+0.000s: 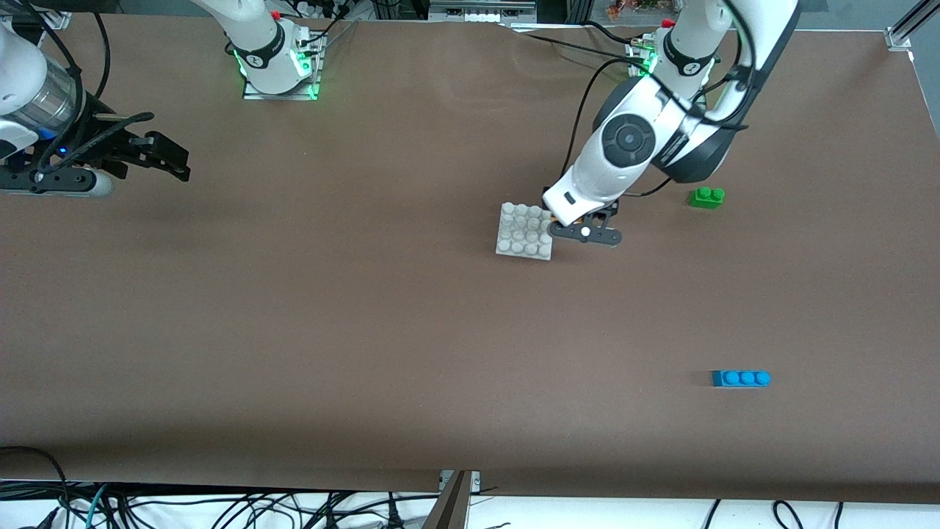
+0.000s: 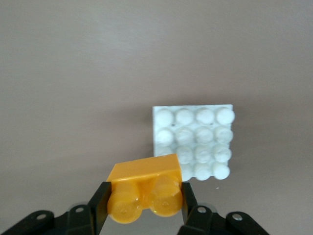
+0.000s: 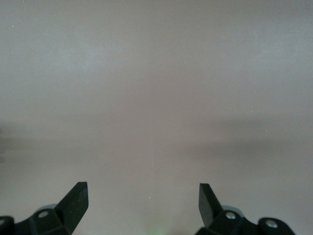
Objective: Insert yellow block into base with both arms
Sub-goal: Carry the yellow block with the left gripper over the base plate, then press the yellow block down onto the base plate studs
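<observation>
My left gripper will set the yellow block, now held high beside the base, down and let go of it on the middle studs of the white base [image 1: 528, 221] [image 2: 194, 154], toward the near edge of that base.
The yellow block [image 2: 145, 182] is gripped between the fingers of my left gripper [image 2: 144, 198], its two studs facing the wrist camera. In the front view the left gripper [image 1: 581, 222] sits beside the base [image 1: 524, 231], at its edge toward the left arm's end, high over the table; the block is almost hidden under the wrist there. The base is a white 4x4 stud plate lying flat near the table's middle, and it also shows in the left wrist view [image 2: 193, 142]. My right gripper [image 1: 165, 158] is open and empty and waits at the right arm's end, with only bare table in the right wrist view [image 3: 143, 193].
A green two-stud brick [image 1: 706, 197] lies toward the left arm's end, beside the left arm. A blue three-stud brick [image 1: 742, 378] lies nearer the front camera at that same end. The brown table [image 1: 330, 316] spreads between the base and the right gripper.
</observation>
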